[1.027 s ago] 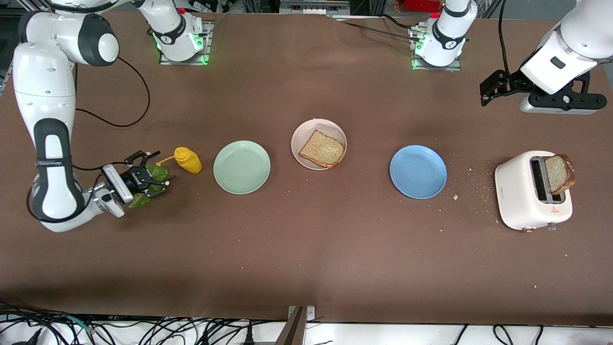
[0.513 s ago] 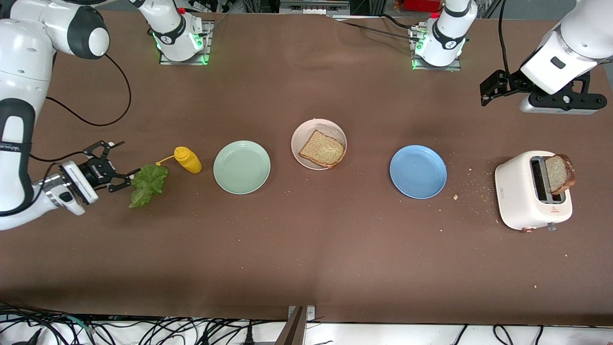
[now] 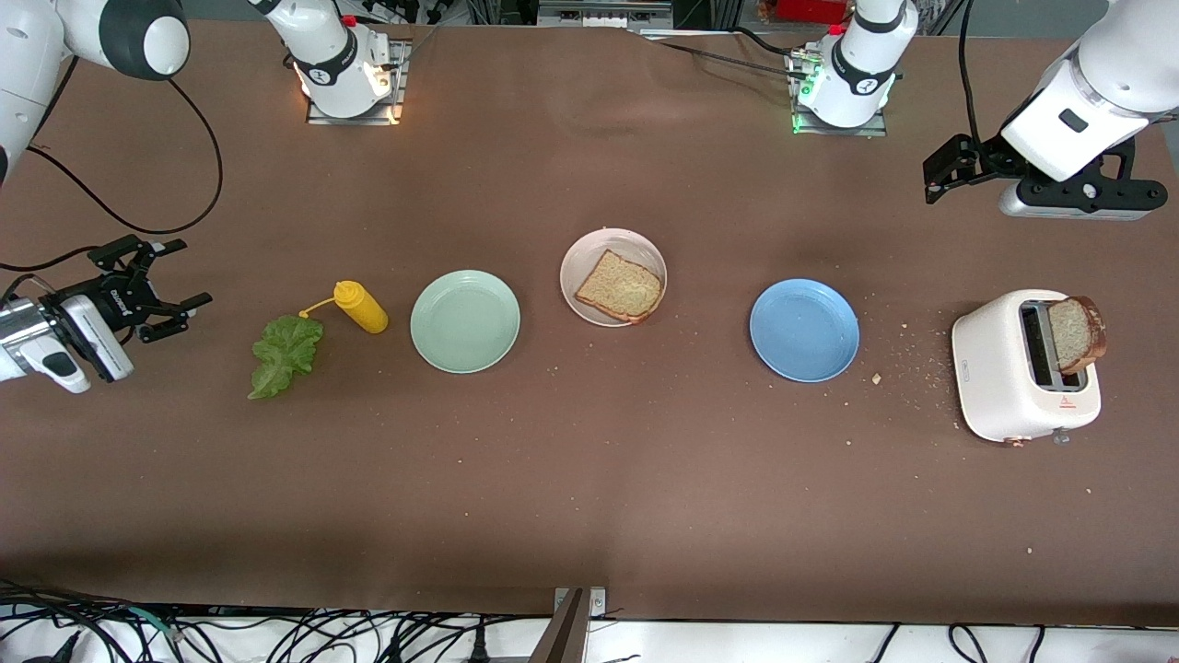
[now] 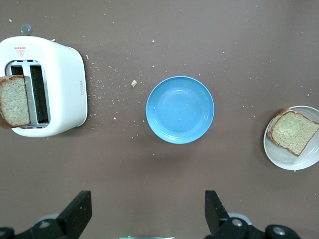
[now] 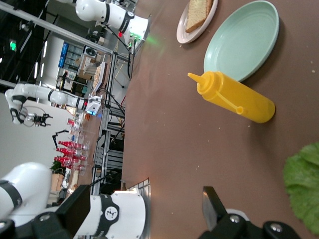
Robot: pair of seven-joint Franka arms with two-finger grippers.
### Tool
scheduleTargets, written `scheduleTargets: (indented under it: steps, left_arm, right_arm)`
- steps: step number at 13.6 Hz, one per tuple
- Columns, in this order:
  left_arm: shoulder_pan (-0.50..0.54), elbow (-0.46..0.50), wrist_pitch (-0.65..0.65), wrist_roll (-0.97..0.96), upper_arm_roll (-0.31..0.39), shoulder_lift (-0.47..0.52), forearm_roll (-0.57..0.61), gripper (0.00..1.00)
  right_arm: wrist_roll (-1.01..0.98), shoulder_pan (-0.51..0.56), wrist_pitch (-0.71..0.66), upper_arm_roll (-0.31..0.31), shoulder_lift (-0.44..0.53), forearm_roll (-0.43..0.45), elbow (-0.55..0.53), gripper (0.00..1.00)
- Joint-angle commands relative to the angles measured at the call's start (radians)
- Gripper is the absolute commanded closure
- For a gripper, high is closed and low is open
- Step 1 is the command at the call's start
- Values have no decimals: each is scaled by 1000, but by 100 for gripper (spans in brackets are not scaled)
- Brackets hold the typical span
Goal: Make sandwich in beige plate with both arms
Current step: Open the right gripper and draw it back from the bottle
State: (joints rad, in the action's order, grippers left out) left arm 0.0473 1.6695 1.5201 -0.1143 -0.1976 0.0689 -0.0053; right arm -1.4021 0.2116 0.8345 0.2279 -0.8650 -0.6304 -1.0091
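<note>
Next, my right gripper moves to the middle of the green lettuce leaf (image 3: 284,350) beside the yellow squeeze bottle and closes there.
The beige plate (image 3: 576,262) sits mid-table with one slice of brown toast (image 3: 620,286) on it. The plate (image 4: 273,151) and its toast (image 4: 294,132) also show in the left wrist view. A green lettuce leaf (image 3: 284,354) lies flat on the table beside a yellow squeeze bottle (image 3: 359,307). My right gripper (image 3: 184,273) is open and empty over the bare table, apart from the leaf, toward the right arm's end. A second toast slice (image 3: 1076,333) stands in the white toaster (image 3: 1013,378). My left gripper (image 3: 932,181) waits open and empty, high over the left arm's end.
A mint-green plate (image 3: 465,321) lies between the bottle and the beige plate. A blue plate (image 3: 804,330) lies between the beige plate and the toaster. Both hold nothing. Crumbs are scattered around the toaster. The right wrist view shows the bottle (image 5: 237,97) and the leaf (image 5: 304,184).
My right gripper has drawn back from the lettuce toward the right arm's end of the table, and the leaf now lies uncovered. The left arm has not moved.
</note>
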Motion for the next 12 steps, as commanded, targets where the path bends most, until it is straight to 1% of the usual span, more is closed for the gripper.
scheduleTargets:
  steps: [1, 7, 10, 11, 12]
  left_arm:
    - [3, -14, -14, -7, -5, -5, 13, 0]
    - [3, -14, -23, -7, -5, -3, 13, 0]
    - [3, -14, -26, -7, -5, -3, 13, 0]
    - [2, -14, -26, -7, -5, -4, 13, 0]
    - [3, -14, -26, -7, -5, -5, 13, 0]
  right_arm:
    - [110, -1, -15, 1, 23, 17, -3, 0]
    - [270, -14, 5, -7, 23, 17, -2, 0]
    - [398, -56, 50, -4, 23, 23, -2, 0]
    - [461, -66, 75, -9, 29, 46, 1, 0]
    - [524, -87, 107, -16, 59, 84, -2, 0]
